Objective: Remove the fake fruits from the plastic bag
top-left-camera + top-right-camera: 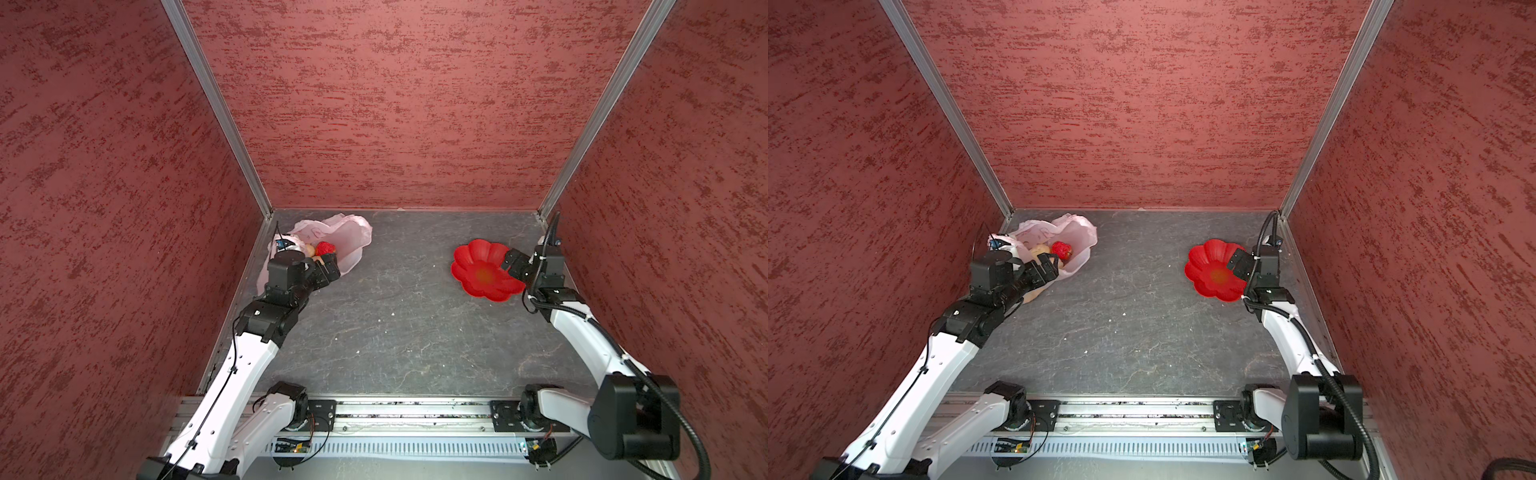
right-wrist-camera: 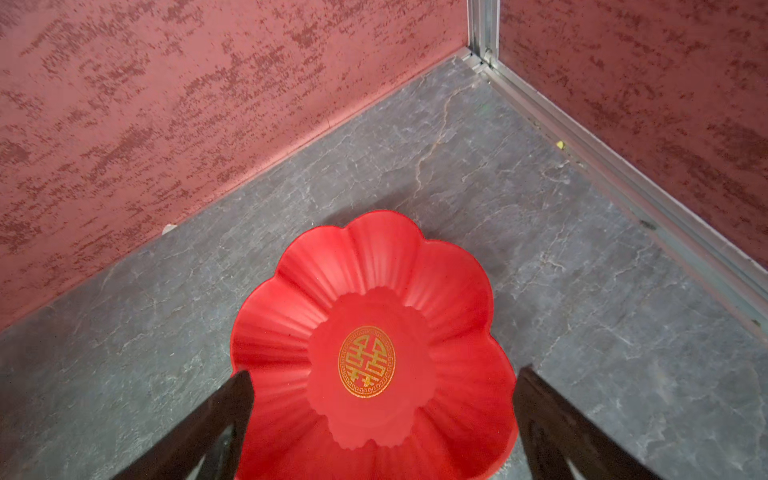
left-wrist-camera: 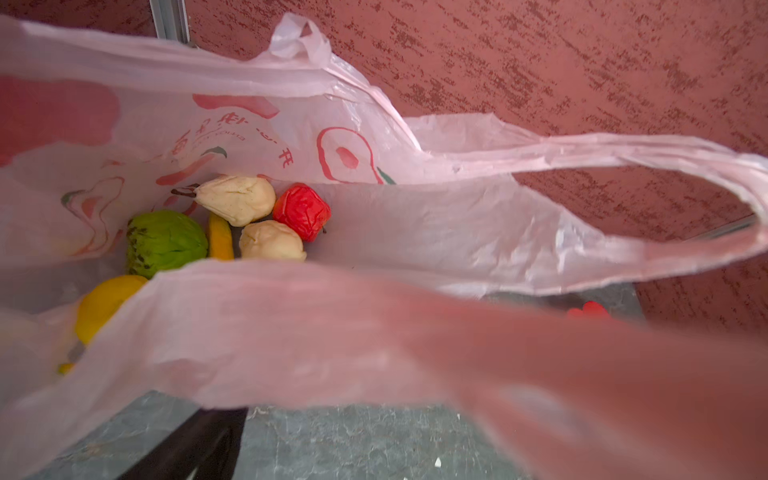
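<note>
The red flower-shaped dish will be gripped by its rim (image 1: pixel 522 282) (image 2: pixel 513 409) on the side toward the metal rail, where my right gripper is going to close on it.
The plastic bag (image 1: pixel 347 237) (image 1: pixel 1077 232) lies crinkled in the far left corner, its mouth open toward my left gripper (image 1: pixel 323 264) (image 1: pixel 1050 264). That gripper is open at the mouth, and the bag's near film (image 3: pixel 332 332) drapes over it, so only one finger (image 3: pixel 199 444) shows. Inside lie the fake fruits: a green speckled ball (image 3: pixel 166 241), a beige pear shape (image 3: pixel 239 199), a beige lump (image 3: pixel 272 245), a wrinkled red one (image 3: pixel 302 211), a yellow-orange piece (image 3: pixel 220 241) and a yellow round one (image 3: pixel 104 303). My right gripper (image 2: pixel 385 372) hangs open over the dish, holding nothing.
A red flower-shaped dish (image 1: pixel 478 270) (image 1: pixel 1212 270) (image 2: pixel 374 266) with a gold emblem sits at the far right, near the right wall and its metal rail (image 2: pixel 623 178). Red textured walls close in three sides. One loop handle (image 3: pixel 665 166) of the bag stretches toward the back wall.
</note>
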`<state>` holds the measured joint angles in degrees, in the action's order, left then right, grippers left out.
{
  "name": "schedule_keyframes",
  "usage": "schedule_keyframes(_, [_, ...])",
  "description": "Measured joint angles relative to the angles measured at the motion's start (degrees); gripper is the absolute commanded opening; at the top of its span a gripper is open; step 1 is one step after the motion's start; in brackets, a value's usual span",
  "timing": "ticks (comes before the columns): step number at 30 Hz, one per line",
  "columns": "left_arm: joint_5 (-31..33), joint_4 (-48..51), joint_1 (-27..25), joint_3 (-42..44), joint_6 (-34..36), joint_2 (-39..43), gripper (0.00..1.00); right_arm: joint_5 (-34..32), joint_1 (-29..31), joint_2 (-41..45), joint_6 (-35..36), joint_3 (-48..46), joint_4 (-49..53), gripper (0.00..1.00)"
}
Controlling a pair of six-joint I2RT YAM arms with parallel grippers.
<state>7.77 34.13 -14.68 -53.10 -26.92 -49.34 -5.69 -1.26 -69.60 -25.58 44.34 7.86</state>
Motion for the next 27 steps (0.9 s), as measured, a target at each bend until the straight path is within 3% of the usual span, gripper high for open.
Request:
schedule_keyframes(9, [5.66,8.50,-3.08,-1.36,1.84,5.07,0.99,2.56,0.00,-2.89,0.07,0.28,3.06,0.97])
schedule_keyframes(15, [5.81,10.36,-3.06,-2.78,1.70,2.84,0.99,4.26,0.00,-2.89,0.24,0.31,3.78,0.98])
schedule_keyframes(22, [5.77,19.50,-2.84,-9.14,-5.29,-4.87,0.99,5.64,0.00,-2.86,0.76,2.05,5.09,0.98])
schedule_keyframes(27, [5.46,25.44,-2.73,-8.68,-12.33,-5.46,1.00,6.84,0.00,-2.82,1.05,2.86,5.01,0.98])
